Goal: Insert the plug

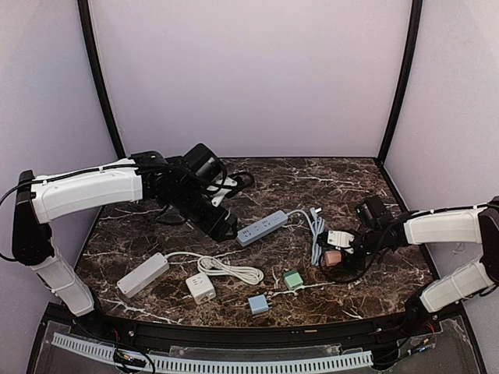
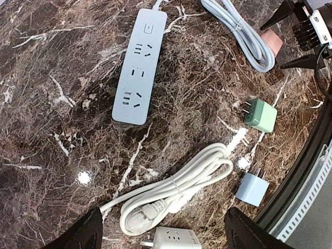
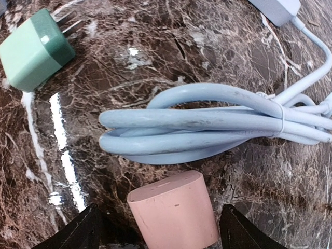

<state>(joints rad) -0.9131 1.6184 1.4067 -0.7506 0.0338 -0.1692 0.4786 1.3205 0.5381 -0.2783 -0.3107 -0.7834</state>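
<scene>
My right gripper should straighten the pink plug, which lies crooked between my fingers, and take it again by the plug's opposite sides [image 3: 208, 207] before it lifts.
A pink plug [image 3: 174, 210] lies on the marble table between the fingers of my right gripper [image 3: 160, 220]. The jaws are open, with a gap on each side of the plug. From above, the pink plug [image 1: 333, 258] is at the right of the table, under my right gripper [image 1: 338, 249]. A blue-grey power strip [image 1: 262, 227] lies mid-table with its sockets [image 2: 139, 67] facing up. My left gripper [image 1: 226, 230] hovers just left of the strip, open and holding nothing; its dark fingertips [image 2: 85, 231] frame a coiled white cord [image 2: 176, 189].
The strip's bundled blue cord [image 3: 207, 127] lies just beyond the pink plug. Also on the table are a green plug [image 1: 292, 279], a light blue plug [image 1: 258, 304], a white cube socket [image 1: 200, 287] and a white power strip [image 1: 143, 274].
</scene>
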